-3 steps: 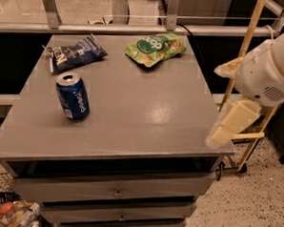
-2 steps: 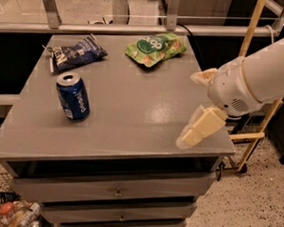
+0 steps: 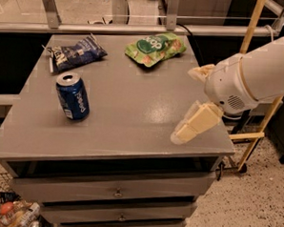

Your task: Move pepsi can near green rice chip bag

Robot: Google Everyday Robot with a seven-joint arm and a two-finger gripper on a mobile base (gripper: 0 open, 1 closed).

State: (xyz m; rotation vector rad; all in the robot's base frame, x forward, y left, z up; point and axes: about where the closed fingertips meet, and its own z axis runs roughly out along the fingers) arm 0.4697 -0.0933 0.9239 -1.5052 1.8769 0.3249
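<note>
The robot's gripper needs to next move to the pepsi can's lower half point(image 3: 75, 104) and close there, so its silver top stays free above the fingers.
The pepsi can point(image 3: 73, 97) stands upright on the left part of the grey table point(image 3: 132, 110); it is dark blue with a silver top. The green rice chip bag point(image 3: 155, 47) lies flat at the back of the table, right of centre. My gripper point(image 3: 191, 100) hangs over the table's right front part, far right of the can and in front of the bag. Its two cream fingers point(image 3: 194, 126) are spread apart and hold nothing. The white arm comes in from the right.
A flat dark blue snack bag point(image 3: 74, 55) lies at the back left, behind the can. The table has drawers point(image 3: 114, 192) below. A wire basket point(image 3: 6, 208) with items sits on the floor at lower left. A yellow wooden frame point(image 3: 255, 135) stands right of the table.
The arm has swung leftward from beyond the table's right edge, so the gripper is now over the tabletop. The can and both bags have not moved.
</note>
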